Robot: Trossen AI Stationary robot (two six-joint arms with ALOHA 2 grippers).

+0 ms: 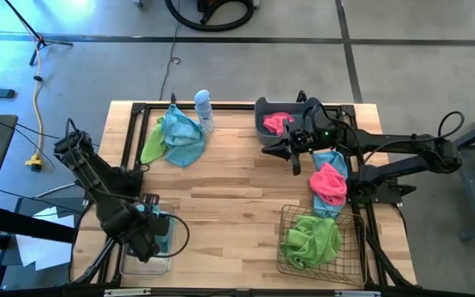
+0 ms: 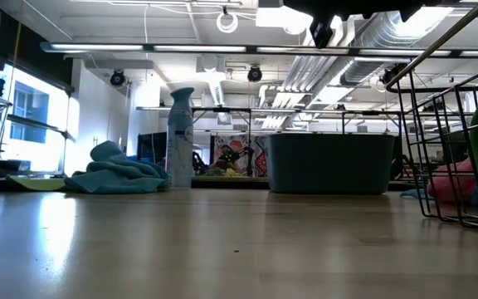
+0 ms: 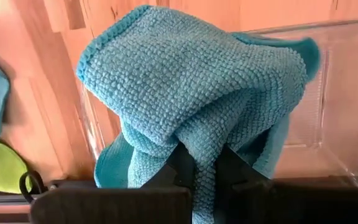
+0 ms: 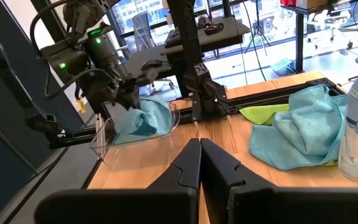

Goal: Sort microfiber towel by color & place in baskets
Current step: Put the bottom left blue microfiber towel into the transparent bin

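Note:
Next, my left gripper lets go of the teal towel inside the clear bin (image 1: pixel 160 240) (image 3: pixel 222 109), toward the side facing the table's bare middle.
My left gripper (image 1: pixel 153 235) is at the table's near-left corner, over the clear bin (image 1: pixel 130 262), shut on a teal towel (image 3: pixel 191 87). My right gripper (image 4: pixel 199 163) is shut and holds nothing; it hangs above the table just near-side of the grey-blue tub (image 1: pixel 264 106), which has a pink towel (image 1: pixel 276 124) in it. The wire basket (image 1: pixel 349 268) holds a green towel (image 1: pixel 312 239). A pink towel (image 1: pixel 330 183) lies on a teal one (image 1: pixel 330 159) by the right edge. A teal towel (image 1: pixel 184 136) and a green one (image 1: pixel 152 144) lie far left. My left gripper pinches a bunched fold of the teal towel (image 3: pixel 207 146) between its two fingers (image 3: pixel 235 165). The cloth bulges out beyond the fingertips and hides them. The fingers come from above, pointing down toward the clear bin (image 4: pixel 135 146), and the towel (image 4: pixel 143 121) hangs over it.
A clear spray bottle (image 1: pixel 204 111) with a blue top stands at the far edge beside the teal and green towels. The middle of the wooden table (image 1: pixel 221 198) is bare. A dark frame (image 1: pixel 221 106) runs along the far edge.

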